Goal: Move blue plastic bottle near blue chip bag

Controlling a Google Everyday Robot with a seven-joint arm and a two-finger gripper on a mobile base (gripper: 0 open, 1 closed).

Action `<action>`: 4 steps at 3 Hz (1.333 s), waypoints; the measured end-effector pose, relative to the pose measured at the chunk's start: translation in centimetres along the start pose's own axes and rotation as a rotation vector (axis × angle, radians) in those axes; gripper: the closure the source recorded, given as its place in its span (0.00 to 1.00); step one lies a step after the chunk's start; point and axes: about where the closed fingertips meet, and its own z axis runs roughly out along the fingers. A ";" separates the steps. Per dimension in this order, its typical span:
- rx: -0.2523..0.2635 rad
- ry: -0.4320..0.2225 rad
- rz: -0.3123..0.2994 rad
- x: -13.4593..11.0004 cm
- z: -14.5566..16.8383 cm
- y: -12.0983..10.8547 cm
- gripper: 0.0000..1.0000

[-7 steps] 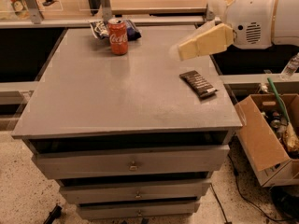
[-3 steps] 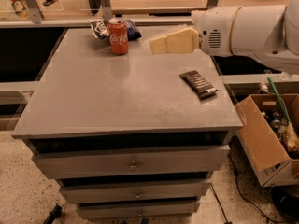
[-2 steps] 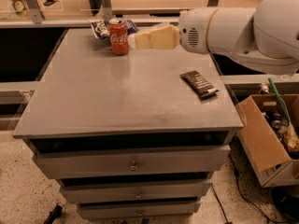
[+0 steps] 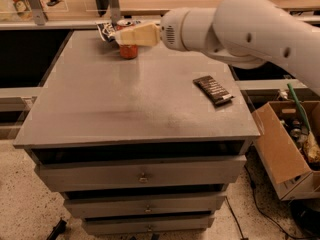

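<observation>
I need to bring my gripper to close on the top of the red soda can (image 4: 124, 25), which sits in front of the blue chip bag.
My gripper (image 4: 131, 35) reaches in from the right on a large white arm (image 4: 250, 29) and hovers at the far left of the grey table top (image 4: 125, 99), just over a red soda can (image 4: 128, 51). The blue chip bag (image 4: 105, 30), dark with white print, lies right behind the can at the table's far edge and is partly hidden by the gripper. No blue plastic bottle shows in this view.
A flat dark brown bar wrapper (image 4: 213, 90) lies on the right side of the table. An open cardboard box (image 4: 286, 149) with clutter stands on the floor to the right. Drawers (image 4: 142, 174) sit under the table top. A counter runs behind the table.
The arm has swung left and toward the far edge, from beside the bar wrapper to over the red can, now hiding part of the can and the chip bag.
</observation>
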 end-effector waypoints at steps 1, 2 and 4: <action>0.020 0.026 -0.010 -0.2 4.2 -1.0 0.00; 0.038 0.035 -0.015 -0.8 8.1 -1.8 0.00; 0.040 0.038 -0.022 -1.4 13.4 -3.2 0.00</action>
